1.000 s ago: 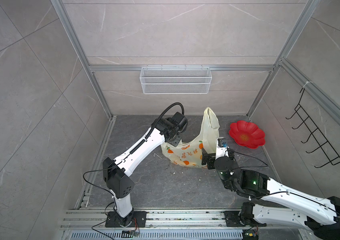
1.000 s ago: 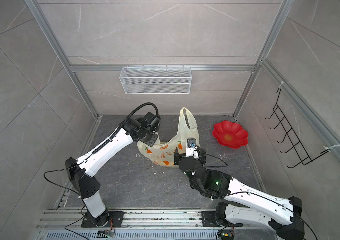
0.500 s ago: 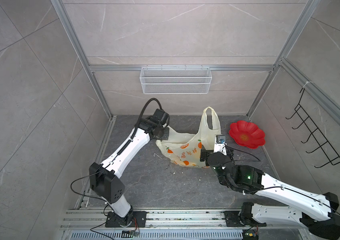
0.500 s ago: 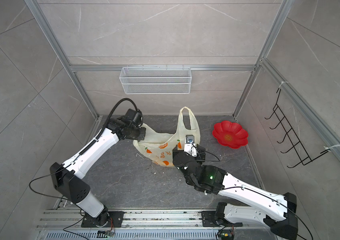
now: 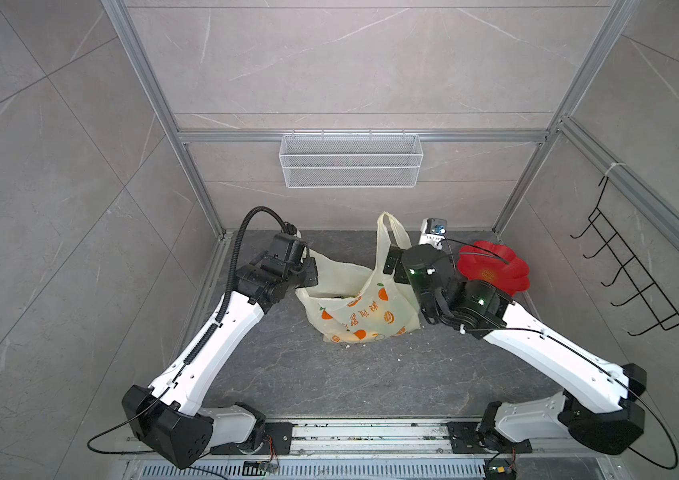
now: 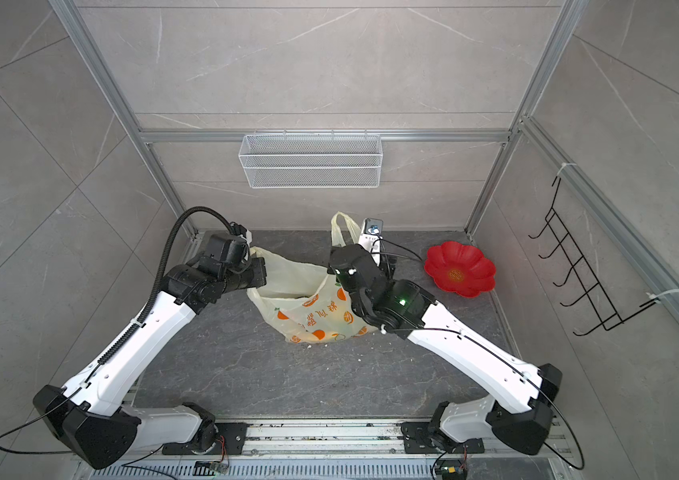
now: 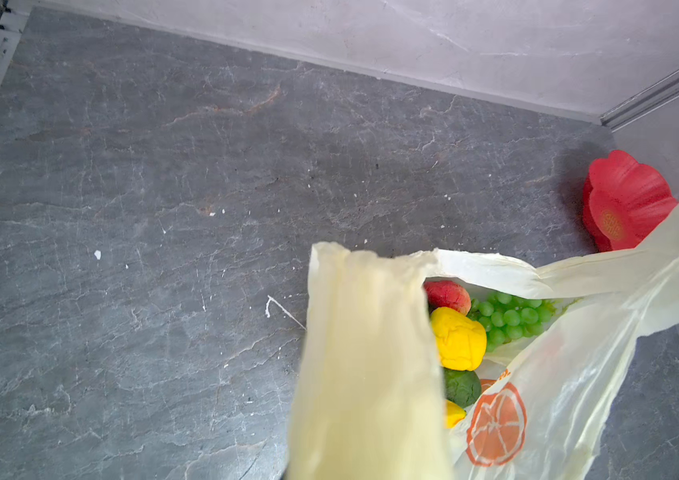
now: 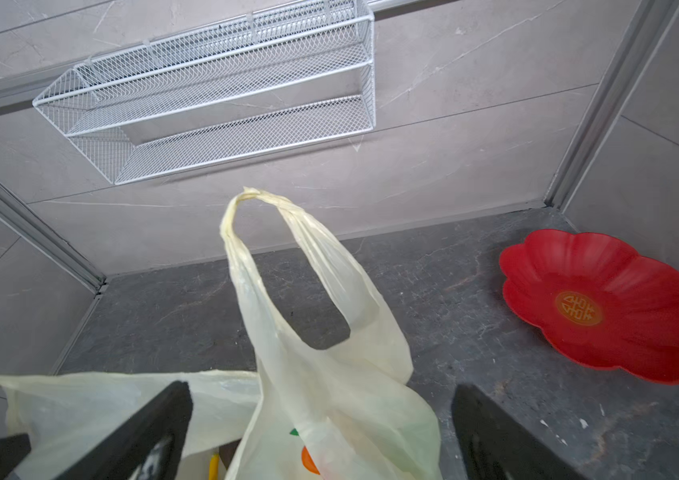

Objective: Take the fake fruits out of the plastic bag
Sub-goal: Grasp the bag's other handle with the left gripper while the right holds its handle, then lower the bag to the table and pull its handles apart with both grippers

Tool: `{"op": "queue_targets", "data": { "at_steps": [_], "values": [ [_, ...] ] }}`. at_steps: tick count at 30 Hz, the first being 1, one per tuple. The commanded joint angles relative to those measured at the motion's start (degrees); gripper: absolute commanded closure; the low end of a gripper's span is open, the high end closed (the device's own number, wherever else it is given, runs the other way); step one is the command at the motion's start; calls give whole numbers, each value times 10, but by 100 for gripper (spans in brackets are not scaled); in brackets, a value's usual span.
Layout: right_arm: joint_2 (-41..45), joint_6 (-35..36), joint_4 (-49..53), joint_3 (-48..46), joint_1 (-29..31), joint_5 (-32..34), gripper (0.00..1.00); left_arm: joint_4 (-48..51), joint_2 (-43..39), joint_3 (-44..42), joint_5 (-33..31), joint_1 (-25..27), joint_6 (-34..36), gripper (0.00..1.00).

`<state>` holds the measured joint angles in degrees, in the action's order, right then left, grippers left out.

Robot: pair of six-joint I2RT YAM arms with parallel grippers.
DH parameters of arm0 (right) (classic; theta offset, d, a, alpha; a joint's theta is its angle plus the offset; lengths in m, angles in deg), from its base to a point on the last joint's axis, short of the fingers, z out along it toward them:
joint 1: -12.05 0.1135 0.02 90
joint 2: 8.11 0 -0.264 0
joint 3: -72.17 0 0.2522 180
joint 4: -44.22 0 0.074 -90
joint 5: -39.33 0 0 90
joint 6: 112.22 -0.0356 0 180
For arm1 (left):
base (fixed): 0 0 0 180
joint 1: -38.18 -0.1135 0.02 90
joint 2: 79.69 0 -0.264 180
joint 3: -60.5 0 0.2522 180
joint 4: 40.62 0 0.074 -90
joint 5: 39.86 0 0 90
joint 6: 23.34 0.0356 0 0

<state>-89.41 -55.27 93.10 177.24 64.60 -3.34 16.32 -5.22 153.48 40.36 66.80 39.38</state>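
Next, my left gripper lets go of the bag's handle low at the bag's end (image 5: 313,301) farthest from the red flower-shaped plate.
The plastic bag (image 5: 362,307) (image 6: 312,311) sits mid-floor, cream with orange prints, its mouth stretched open. My left gripper (image 5: 308,270) (image 6: 260,272) is shut on the bag's left handle and holds it out to the left; that handle (image 7: 371,353) hides the jaws in the left wrist view. Inside the bag lie fake fruits: a red one (image 7: 448,296), green grapes (image 7: 512,318), a yellow one (image 7: 458,338) and a dark green one (image 7: 460,386). My right gripper (image 8: 321,432) (image 5: 391,262) is open, its fingers (image 8: 154,428) astride the base of the upright right handle (image 8: 287,249).
A red flower-shaped plate (image 5: 491,270) (image 8: 603,299) lies on the floor at the back right, close behind the right arm. A white wire basket (image 5: 350,160) hangs on the back wall. A black hook rack (image 5: 637,282) is on the right wall.
My left gripper closed on the bag's left handle and pulled it leftward, opening the mouth. My right gripper moved back and up to the standing handle, still open.
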Motion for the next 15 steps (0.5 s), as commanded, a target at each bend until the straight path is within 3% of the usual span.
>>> {"op": "queue_targets", "data": {
  "at_steps": [1, 6, 15],
  "values": [
    [-50, -13, 42, 63, -18, -20, 0, -25, -36, -11, 13, 0, -13, 100],
    [-100, 10, 15, 102, -29, -27, 0, -27, -55, -29, 23, 0, -15, 100],
    [-227, -24, 115, 223, -101, -10, 0, -33, -82, -49, 29, 0, -21, 100]
  ]
}}
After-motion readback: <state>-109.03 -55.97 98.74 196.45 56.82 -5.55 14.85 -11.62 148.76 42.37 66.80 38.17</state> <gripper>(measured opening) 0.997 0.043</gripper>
